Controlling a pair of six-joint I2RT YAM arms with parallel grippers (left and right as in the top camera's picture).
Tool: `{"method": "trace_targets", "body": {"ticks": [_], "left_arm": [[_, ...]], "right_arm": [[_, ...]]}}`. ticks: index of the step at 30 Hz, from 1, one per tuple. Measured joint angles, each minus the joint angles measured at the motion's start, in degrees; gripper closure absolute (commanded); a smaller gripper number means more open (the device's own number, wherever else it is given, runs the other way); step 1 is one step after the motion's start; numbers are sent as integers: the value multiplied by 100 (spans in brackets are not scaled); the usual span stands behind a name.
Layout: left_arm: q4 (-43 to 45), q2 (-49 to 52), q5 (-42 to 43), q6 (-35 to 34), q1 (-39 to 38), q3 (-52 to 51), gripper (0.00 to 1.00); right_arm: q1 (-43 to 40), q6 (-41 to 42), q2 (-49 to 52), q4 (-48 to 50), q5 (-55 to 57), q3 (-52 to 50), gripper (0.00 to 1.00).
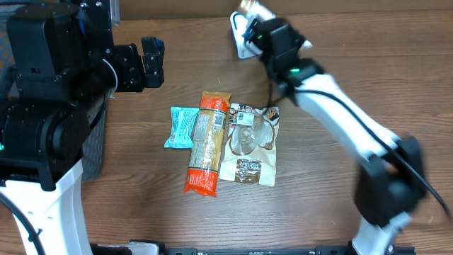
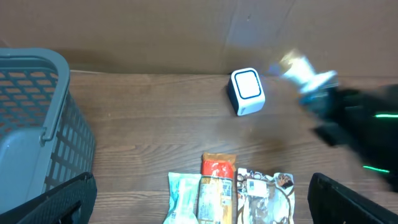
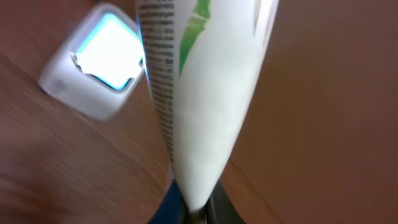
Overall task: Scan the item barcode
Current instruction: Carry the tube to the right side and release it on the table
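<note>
The robot's right gripper will release the white item on the bare wood (image 1: 364,118) under the robot's right arm, well past the brown-and-white pouch.
My right gripper (image 3: 196,211) is shut on a white item (image 3: 205,93) with a green mark and a column of small print. It holds the item upright just beside the white scanner (image 3: 102,59), whose window glows pale blue. In the overhead view the right gripper (image 1: 258,25) is at the table's far edge, over the scanner (image 1: 241,41); the item (image 1: 249,8) sticks out past it. In the left wrist view the scanner (image 2: 247,91) stands left of the blurred item (image 2: 305,71). My left gripper (image 1: 152,62) hangs open at the left, holding nothing.
Three packets lie mid-table: a teal one (image 1: 182,127), a long orange one (image 1: 207,142) and a brown-and-white pouch (image 1: 249,145). A grey basket (image 2: 37,124) stands at the left edge, beside the left arm's base.
</note>
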Motion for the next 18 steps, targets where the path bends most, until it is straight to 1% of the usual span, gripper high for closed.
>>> {"method": "trace_targets", "body": {"ticks": [4,6,9,12,15,18], "left_arm": [[2,0,2,11,0,0,0],[0,0,2,11,0,0,1],[2,0,2,11,0,0,0],[2,0,2,11,0,0,0],[2,0,0,11,0,0,0],[2,0,0,11,0,0,0]], "right_arm": [[-249,1436,-1368,-883,-1174,24,96],[-564,2356,-1947,-1314,-1810,81,96],[-1209,3696,-2496,-2065,-2540,136,96],[-1853,4693,-2645,-2835,-2898,151,96],[-2549,5689,-2448,-3615,-3134,50,96],[-3045,6155,-2179,-3713,-3386,-190,96]]}}
